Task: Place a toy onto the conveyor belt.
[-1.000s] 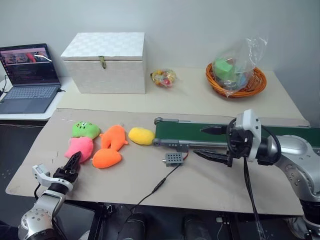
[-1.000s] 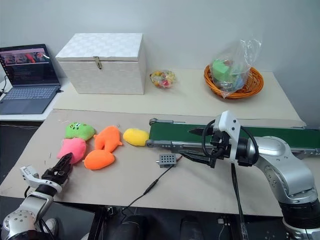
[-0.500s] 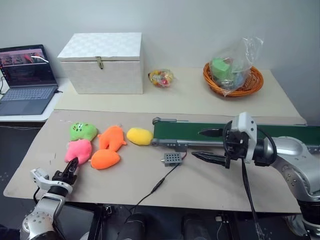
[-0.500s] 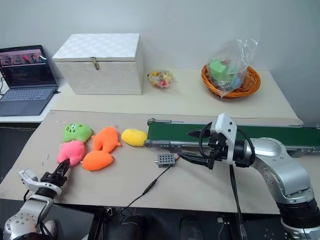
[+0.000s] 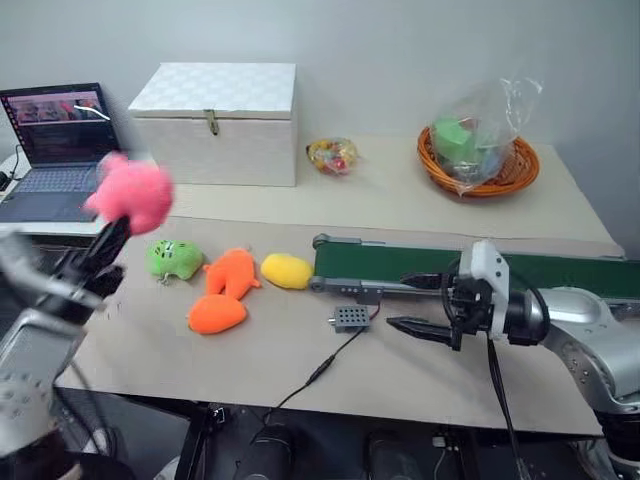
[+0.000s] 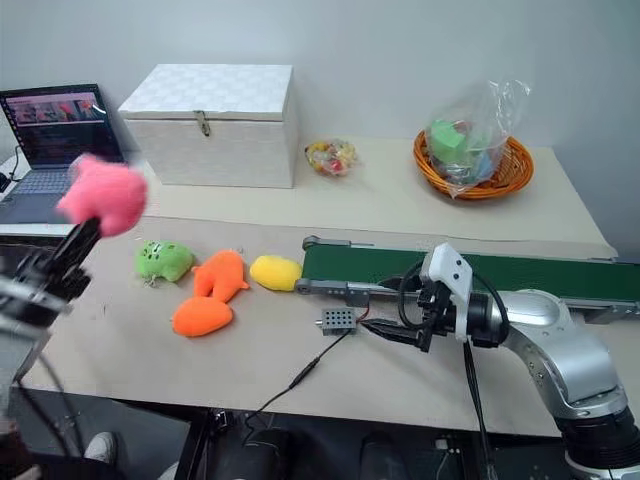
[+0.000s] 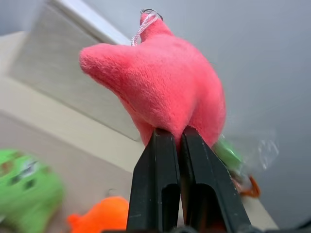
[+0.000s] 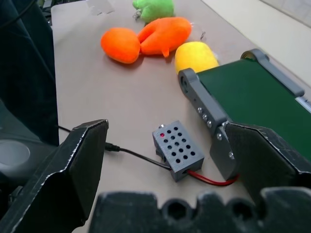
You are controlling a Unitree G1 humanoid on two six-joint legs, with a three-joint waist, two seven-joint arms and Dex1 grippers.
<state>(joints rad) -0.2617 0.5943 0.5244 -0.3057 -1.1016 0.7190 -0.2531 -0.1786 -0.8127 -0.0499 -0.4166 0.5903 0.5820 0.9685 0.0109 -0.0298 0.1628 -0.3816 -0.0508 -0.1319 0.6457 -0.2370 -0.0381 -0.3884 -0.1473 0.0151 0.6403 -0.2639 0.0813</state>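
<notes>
Next, my left gripper lets go of the pink plush toy on the dark green conveyor belt (image 5: pixel 388 260) near the yellow oval plush. The pink toy hangs well above the table now.
The pink plush toy (image 5: pixel 132 194) hangs in the air at the far left, well above the table, pinched at its lower edge by my left gripper (image 7: pixel 176 138), which is shut on it. The dark green conveyor belt (image 5: pixel 470 268) in its grey frame runs from the table's middle to the right edge. My right gripper (image 5: pixel 418 304) stands open just in front of the belt's left part, with nothing between its fingers.
A green plush (image 5: pixel 174 259), two orange plushes (image 5: pixel 215 313) and a yellow oval plush (image 5: pixel 286 271) lie left of the belt's end. A small grey box (image 5: pixel 348 318) with a cable sits in front. White chest (image 5: pixel 215 122), laptop (image 5: pixel 60 135), candy bag (image 5: pixel 333 153) and orange basket (image 5: pixel 478 165) stand behind.
My left gripper closed on the pink toy and lifted it high off the table. The right gripper sank slightly and stayed open.
</notes>
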